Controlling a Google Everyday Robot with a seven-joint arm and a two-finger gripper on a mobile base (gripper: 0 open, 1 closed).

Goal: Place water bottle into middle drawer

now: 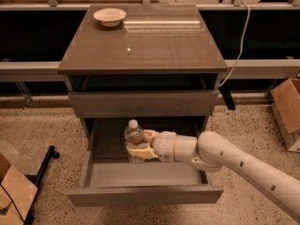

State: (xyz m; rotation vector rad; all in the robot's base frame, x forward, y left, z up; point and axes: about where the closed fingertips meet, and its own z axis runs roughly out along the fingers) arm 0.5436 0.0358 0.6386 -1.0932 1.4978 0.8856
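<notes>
My gripper is to set the water bottle upright on the open drawer's bottom. It will let go of it there, off-centre (131, 172) toward the black stand leg.
The water bottle (134, 136) is clear with a white cap and is held upright at the pulled-out middle drawer (145, 173), toward its back left. Its base is at or above the drawer floor; I cannot tell if it touches. My gripper (140, 144) reaches in from the right on a white arm. Its cream fingers (139, 152) are shut around the bottle's lower body.
A cream bowl (109, 16) sits on the cabinet top at the back left. A plain grey drawer front (143, 103) is closed just above the open drawer. Cardboard boxes stand at the right (288, 111) and lower left (14, 191). A black stand leg (44, 159) lies left of the cabinet.
</notes>
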